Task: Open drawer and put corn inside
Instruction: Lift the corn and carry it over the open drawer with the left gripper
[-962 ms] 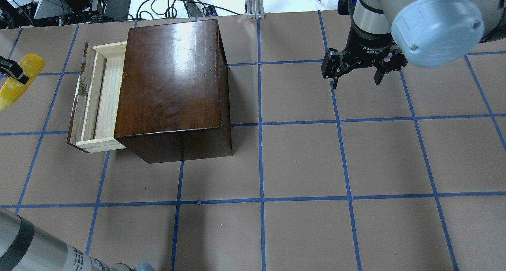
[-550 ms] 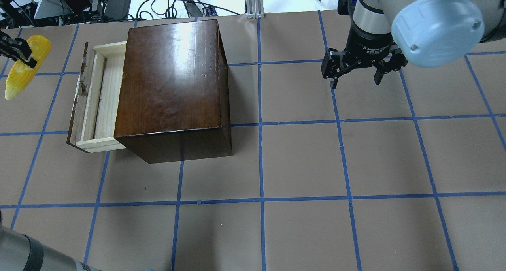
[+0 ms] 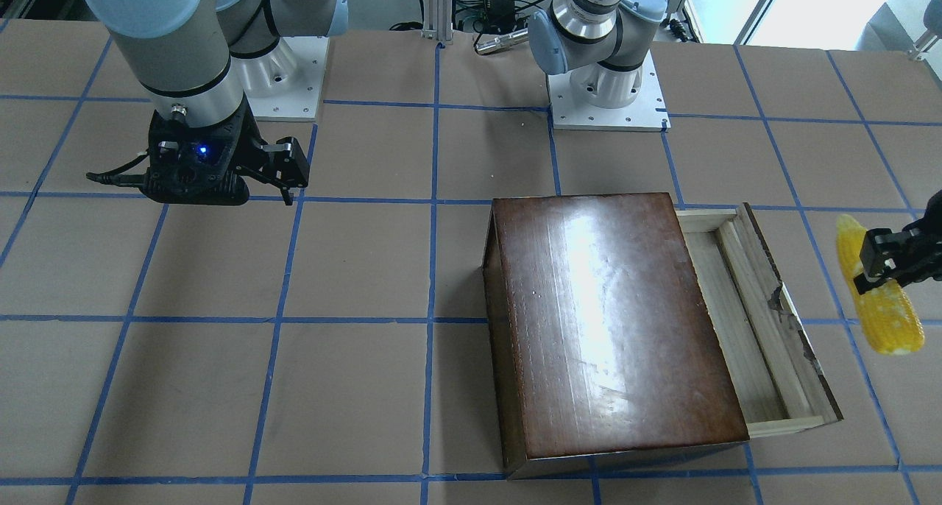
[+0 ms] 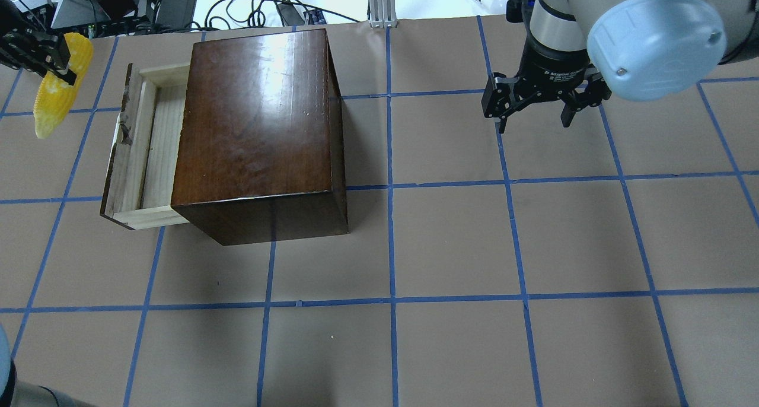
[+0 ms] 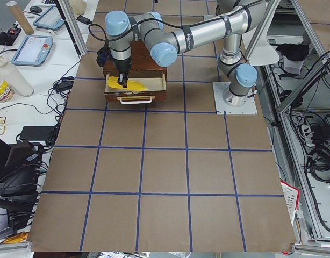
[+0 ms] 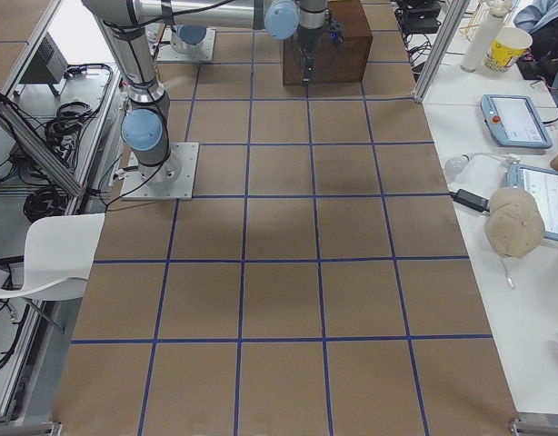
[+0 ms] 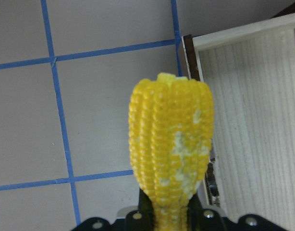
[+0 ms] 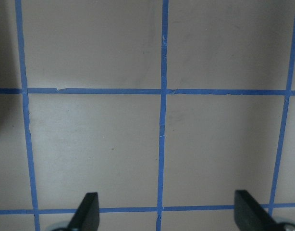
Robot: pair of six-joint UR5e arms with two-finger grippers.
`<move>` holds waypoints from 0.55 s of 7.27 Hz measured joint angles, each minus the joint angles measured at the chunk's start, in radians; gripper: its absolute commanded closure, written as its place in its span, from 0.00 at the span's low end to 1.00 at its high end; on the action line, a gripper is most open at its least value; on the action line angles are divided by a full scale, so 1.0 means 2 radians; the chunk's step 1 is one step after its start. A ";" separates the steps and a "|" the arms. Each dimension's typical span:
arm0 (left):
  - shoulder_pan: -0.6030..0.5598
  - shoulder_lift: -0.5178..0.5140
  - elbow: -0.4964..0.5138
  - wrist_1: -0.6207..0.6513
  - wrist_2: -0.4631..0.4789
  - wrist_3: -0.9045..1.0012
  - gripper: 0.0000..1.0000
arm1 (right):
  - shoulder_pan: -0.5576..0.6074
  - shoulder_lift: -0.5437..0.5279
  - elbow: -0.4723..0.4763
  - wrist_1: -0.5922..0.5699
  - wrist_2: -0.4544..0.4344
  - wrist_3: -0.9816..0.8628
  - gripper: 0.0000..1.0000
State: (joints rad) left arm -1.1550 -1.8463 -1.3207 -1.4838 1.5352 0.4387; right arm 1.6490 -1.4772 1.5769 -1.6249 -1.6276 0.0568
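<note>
Next, I release the corn from my left gripper on the pale bottom of the drawer, close along the dark-brown box [image 3: 734, 338].
The drawer [image 4: 149, 146] stands pulled out of the dark-brown box [image 4: 255, 122], and its pale tray is empty. It also shows in the front view [image 3: 743, 321] and the left wrist view [image 7: 253, 120]. My left gripper [image 4: 52, 60] is shut on the yellow corn [image 4: 54, 95] and holds it in the air, just outside the drawer's front panel. The corn also shows in the front view [image 3: 883, 313] and fills the left wrist view [image 7: 171, 149]. My right gripper [image 4: 533, 124] is open and empty, well to the right of the box, above bare table [image 8: 169, 211].
The table is brown paper with a blue tape grid. Cables and equipment [image 4: 118, 3] lie past its far edge, behind the left gripper. An aluminium post [image 4: 382, 3] stands at the back middle. The arm bases [image 3: 607, 85] sit at the robot's side.
My left gripper has carried the corn toward the table's far edge and a little right, closer to the drawer. The right arm has not moved.
</note>
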 measured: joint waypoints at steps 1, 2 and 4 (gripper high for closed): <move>-0.015 0.001 -0.001 -0.001 -0.008 -0.042 1.00 | 0.000 0.000 0.000 0.000 0.000 0.000 0.00; -0.026 -0.001 -0.003 -0.001 -0.017 -0.079 1.00 | 0.000 0.000 0.000 0.000 0.000 0.000 0.00; -0.033 -0.016 -0.007 0.003 -0.023 -0.126 1.00 | 0.000 0.000 0.000 0.000 0.000 0.000 0.00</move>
State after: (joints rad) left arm -1.2200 -1.8778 -1.3339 -1.4774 1.4892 0.1865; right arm 1.6490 -1.4775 1.5770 -1.6252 -1.6278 0.0567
